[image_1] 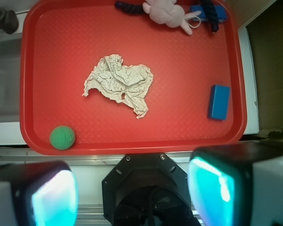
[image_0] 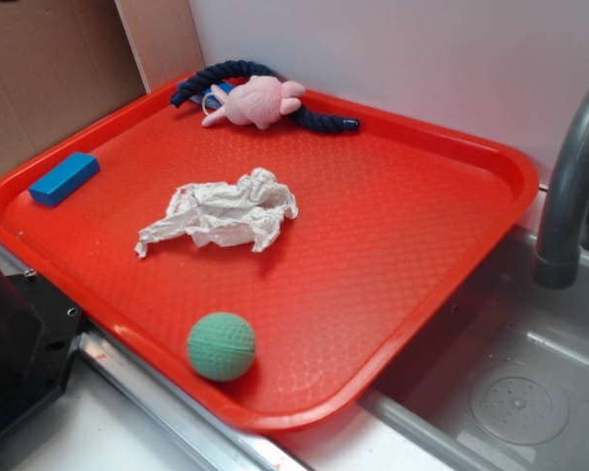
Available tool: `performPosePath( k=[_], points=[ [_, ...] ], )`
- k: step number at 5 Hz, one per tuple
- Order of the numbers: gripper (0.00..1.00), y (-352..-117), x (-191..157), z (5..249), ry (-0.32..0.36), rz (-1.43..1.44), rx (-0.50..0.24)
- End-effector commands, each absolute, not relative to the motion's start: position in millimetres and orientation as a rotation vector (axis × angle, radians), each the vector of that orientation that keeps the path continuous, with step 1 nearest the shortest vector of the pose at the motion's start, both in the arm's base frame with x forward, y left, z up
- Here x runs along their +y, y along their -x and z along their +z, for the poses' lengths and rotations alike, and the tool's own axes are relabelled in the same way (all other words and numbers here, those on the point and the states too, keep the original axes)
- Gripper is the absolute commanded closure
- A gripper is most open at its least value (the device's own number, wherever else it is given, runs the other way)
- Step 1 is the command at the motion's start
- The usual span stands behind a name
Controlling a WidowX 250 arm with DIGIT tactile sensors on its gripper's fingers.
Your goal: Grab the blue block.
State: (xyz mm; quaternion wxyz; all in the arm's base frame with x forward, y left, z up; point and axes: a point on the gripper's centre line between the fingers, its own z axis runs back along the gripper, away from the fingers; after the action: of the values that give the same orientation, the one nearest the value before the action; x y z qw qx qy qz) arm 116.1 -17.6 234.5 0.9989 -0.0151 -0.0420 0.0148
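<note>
I should close my gripper across the long sides of the blue block, near the block's end (image_0: pixel 55 185) (image_1: pixel 218 110) that is nearest the robot base.
The blue block (image_0: pixel 64 178) lies flat near the left rim of the red tray (image_0: pixel 393 285). In the wrist view the blue block (image_1: pixel 219 102) sits by the right rim of the red tray (image_1: pixel 179 127). My gripper (image_1: pixel 134 193) hangs high above the tray's near edge, over the robot base, well away from the block. It is open, its two teal pads (image_1: pixel 212 188) stand far apart with nothing between them. In the exterior view the gripper is out of sight.
A crumpled paper (image_0: pixel 221 213) lies mid-tray. A green ball (image_0: pixel 221 346) rests near the front rim. A pink plush toy (image_0: pixel 257 101) on a dark navy rope (image_0: pixel 319 120) is at the back. A sink (image_0: pixel 515 392) and grey faucet (image_0: pixel 569 186) are at right.
</note>
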Motion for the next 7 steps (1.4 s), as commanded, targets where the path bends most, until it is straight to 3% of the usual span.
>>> performPosePath(
  k=[1, 2, 3, 4, 6, 7],
  points=[
    [0.00, -116, -18, 234, 0.030, 0.030, -0.084],
    [0.00, -152, 32, 188, -0.017, 0.141, -0.110],
    [0.00, -164, 65, 164, 0.039, 0.235, -0.131],
    [0.00, -169, 92, 134, 0.024, 0.327, -0.138],
    [0.00, -152, 143, 88, 0.045, 0.277, -0.120],
    [0.00, -151, 150, 61, 0.009, 0.298, -0.076]
  ],
)
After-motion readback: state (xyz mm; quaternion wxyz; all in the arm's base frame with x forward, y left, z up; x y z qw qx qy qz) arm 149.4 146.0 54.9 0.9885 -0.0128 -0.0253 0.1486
